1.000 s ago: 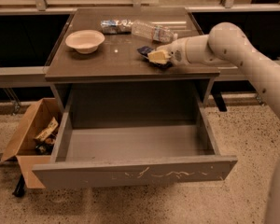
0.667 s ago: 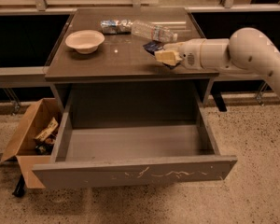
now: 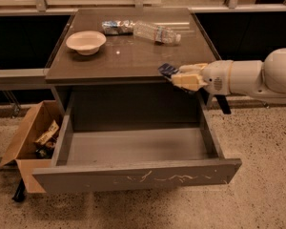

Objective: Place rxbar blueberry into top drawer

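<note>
My gripper will let go of the rxbar blueberry about halfway across the grey drawer's bottom [image 3: 151,134], toward the cabinet.
The rxbar blueberry [image 3: 168,70], a dark navy wrapper, sticks out from between my gripper's pale fingers [image 3: 186,80]. My gripper [image 3: 180,75] is shut on it and holds it at the front right edge of the brown cabinet top, above the right rear part of the top drawer [image 3: 138,177]. The grey drawer is pulled wide open, with pale scratch marks on its front panel. My white arm reaches in from the right.
On the brown top [image 3: 133,56] sit a white bowl [image 3: 86,42], a silvery wrinkled packet [image 3: 117,27] and a clear plastic bottle [image 3: 156,33]. A brown cardboard box [image 3: 32,137] with scraps stands on the floor left of the drawer.
My gripper has carried the bar from the middle right of the cabinet top toward its front right edge, over the open drawer. The arm has drawn back to the right.
</note>
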### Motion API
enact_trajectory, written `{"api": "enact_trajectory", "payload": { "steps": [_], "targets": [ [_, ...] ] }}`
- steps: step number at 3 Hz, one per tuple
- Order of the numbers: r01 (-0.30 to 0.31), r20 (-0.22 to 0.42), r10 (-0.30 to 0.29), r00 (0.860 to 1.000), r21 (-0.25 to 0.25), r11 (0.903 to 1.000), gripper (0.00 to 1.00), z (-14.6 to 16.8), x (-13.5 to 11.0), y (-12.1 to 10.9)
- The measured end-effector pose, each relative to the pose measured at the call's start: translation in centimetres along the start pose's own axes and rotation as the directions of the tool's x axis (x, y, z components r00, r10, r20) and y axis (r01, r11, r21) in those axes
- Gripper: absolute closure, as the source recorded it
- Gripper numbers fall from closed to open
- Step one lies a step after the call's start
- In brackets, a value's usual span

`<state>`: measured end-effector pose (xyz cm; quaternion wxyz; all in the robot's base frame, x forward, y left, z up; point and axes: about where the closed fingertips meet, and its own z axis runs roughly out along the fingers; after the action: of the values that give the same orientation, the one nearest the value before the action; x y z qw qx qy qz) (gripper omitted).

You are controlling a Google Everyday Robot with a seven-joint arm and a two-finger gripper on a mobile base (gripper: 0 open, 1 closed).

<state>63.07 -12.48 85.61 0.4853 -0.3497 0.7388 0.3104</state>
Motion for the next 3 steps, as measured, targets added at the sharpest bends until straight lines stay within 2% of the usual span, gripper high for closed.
{"api": "enact_trajectory", "payload": {
  "steps": [1, 2, 3],
  "targets": [
    [-0.002, -0.035, -0.001, 0.999, -0.076, 0.9971, 1.0, 0.1, 0.8, 2.0],
    [-0.002, -0.035, -0.001, 0.999, -0.076, 0.9971, 1.0, 0.1, 0.8, 2.0],
    [0.017, -0.087, -0.029, 0.996, -0.128, 0.9916, 1.0, 1.1, 2.9, 2.7]
  ]
}}
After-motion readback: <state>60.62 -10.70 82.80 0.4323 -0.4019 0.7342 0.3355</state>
